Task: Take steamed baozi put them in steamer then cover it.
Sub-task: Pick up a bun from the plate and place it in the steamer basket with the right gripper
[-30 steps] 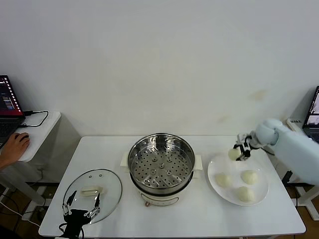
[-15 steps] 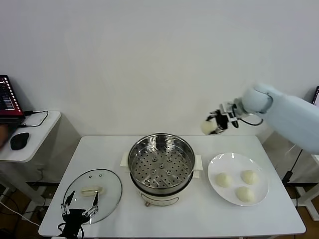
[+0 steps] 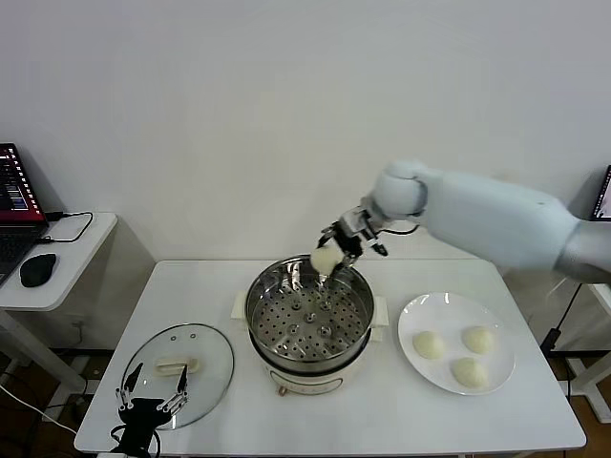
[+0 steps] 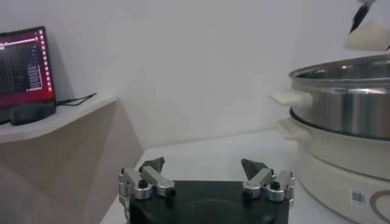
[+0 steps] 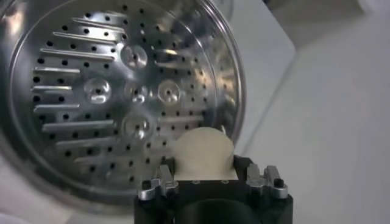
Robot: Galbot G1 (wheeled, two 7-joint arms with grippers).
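Observation:
Next, my right gripper releases the baozi on the perforated tray (image 3: pixel 304 285) (image 5: pixel 185 123), in the spot between the tray's raised dimples and the back rim of the steamer.
My right gripper (image 3: pixel 336 250) is shut on one steamed baozi (image 3: pixel 326 259), a round cream-white bun, and holds it in the air over the back rim of the steamer (image 3: pixel 309 315). In the right wrist view the same baozi (image 5: pixel 203 154) sits between the jaws above the perforated tray (image 5: pixel 116 100), which holds nothing. Three more baozi (image 3: pixel 456 354) lie on the white plate (image 3: pixel 416 312) at the right. The glass cover (image 3: pixel 178 372) with its cream handle lies flat on the table at the front left. My left gripper (image 3: pixel 153 401) hangs open over the cover's near edge.
The steamer (image 4: pixel 341 115) rises close beside the left gripper (image 4: pixel 204 171) in the left wrist view. A side table (image 3: pixel 67 258) at the left carries a laptop (image 3: pixel 14 205) and a mouse (image 3: pixel 36 270). Another laptop's edge (image 3: pixel 604 196) shows at the far right.
The right arm has carried the baozi up from the plate and leftward to above the steamer's back rim. The hand on the mouse has gone. The left arm has not moved.

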